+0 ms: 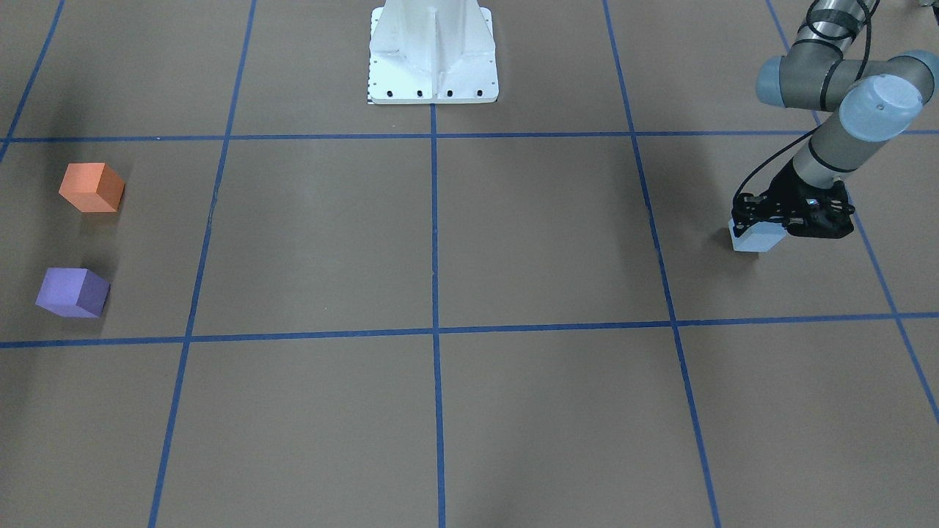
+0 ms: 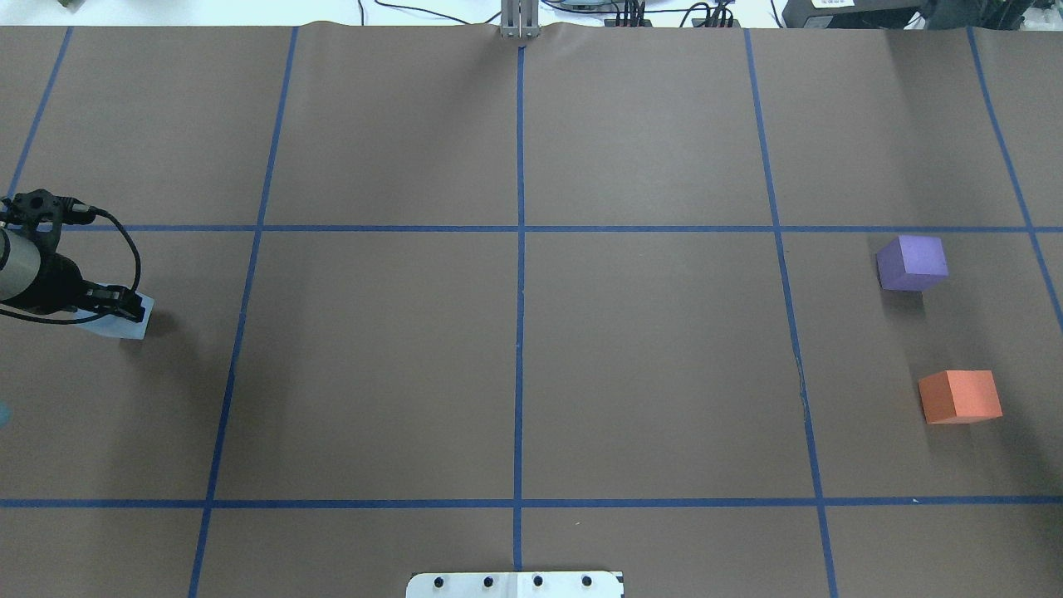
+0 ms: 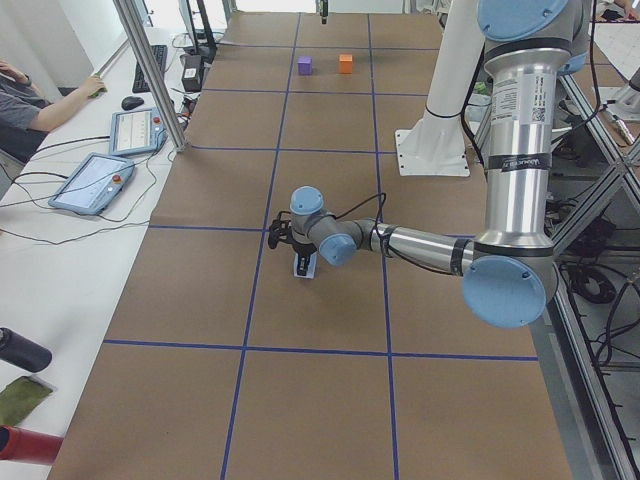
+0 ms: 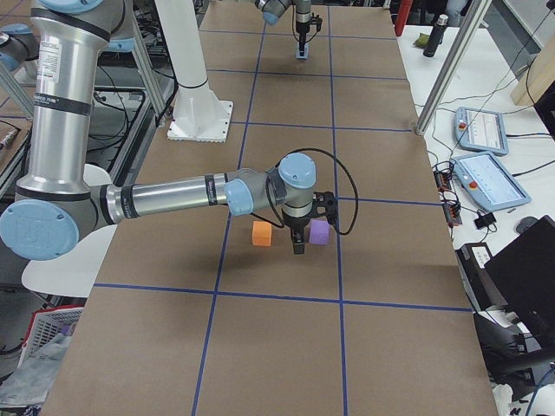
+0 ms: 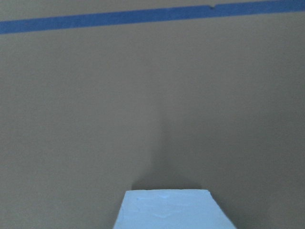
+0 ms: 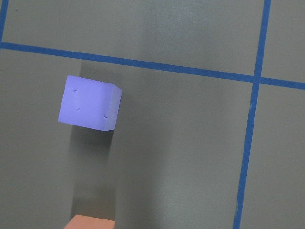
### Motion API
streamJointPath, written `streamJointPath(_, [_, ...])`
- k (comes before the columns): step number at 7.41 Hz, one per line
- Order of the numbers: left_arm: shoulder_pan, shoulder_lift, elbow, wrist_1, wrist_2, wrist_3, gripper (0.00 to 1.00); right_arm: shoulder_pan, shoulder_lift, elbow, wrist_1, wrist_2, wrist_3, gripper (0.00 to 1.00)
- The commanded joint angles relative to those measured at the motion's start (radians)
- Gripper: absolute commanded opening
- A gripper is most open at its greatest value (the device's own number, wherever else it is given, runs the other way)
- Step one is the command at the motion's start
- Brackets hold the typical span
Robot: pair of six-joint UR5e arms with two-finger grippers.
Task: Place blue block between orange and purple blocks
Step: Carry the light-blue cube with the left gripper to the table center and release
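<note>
The robot's left gripper will release the pale blue block beside the middle tape line [image 1: 462, 232], out from the white robot base.
The pale blue block [image 1: 755, 239] is at the table's left end, also seen in the overhead view [image 2: 116, 322] and at the bottom of the left wrist view [image 5: 167, 210]. My left gripper [image 1: 761, 222] is down on it, its fingers closed against the block's sides, at or just above the table. The orange block [image 2: 960, 396] and the purple block [image 2: 912, 262] stand apart at the right end. My right gripper [image 4: 297, 244] shows only in the exterior right and left views, above the gap between them; I cannot tell if it is open. Its wrist view shows the purple block [image 6: 89, 103].
The brown table is marked with a grid of blue tape lines [image 2: 520, 249]. The white robot base [image 1: 433, 55] stands at the middle of the robot's edge. Operators' tablets [image 3: 95, 183] lie on a side desk beyond the far edge.
</note>
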Motion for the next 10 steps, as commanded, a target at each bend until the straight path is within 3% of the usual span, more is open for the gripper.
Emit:
streamJointPath(1, [0.0, -0.154, -0.103, 0.262, 0.002, -0.015, 0.0, 0.0, 0.0, 0.001, 0.0, 0.0, 0.0, 1.0])
streamJointPath(3, [0.015, -0.423, -0.126, 0.591, 0.002, -0.029, 0.0, 0.0, 0.0, 0.001, 0.001, 0.003, 0.0, 1.0])
streamJointPath(4, [0.091, -0.518, -0.116, 0.651, 0.005, -0.127, 0.0, 0.0, 0.0, 0.002, 0.001, 0.003, 0.0, 1.0])
streamJointPath(5, [0.177, -0.61, -0.078, 0.654, 0.071, -0.244, 0.0, 0.0, 0.0, 0.002, 0.001, 0.003, 0.0, 1.0])
streamJointPath(7, [0.315, -0.843, 0.144, 0.641, 0.174, -0.409, 0.0, 0.0, 0.0, 0.002, 0.001, 0.003, 0.0, 1.0])
streamJointPath(8, [0.358, -0.903, 0.23, 0.635, 0.192, -0.414, 0.04, 0.0, 0.0, 0.002, 0.001, 0.005, 0.0, 1.0])
streamJointPath(10, [0.394, -0.912, 0.347, 0.457, 0.205, -0.418, 0.15, 0.0, 0.0, 0.002, 0.001, 0.006, 0.0, 1.0])
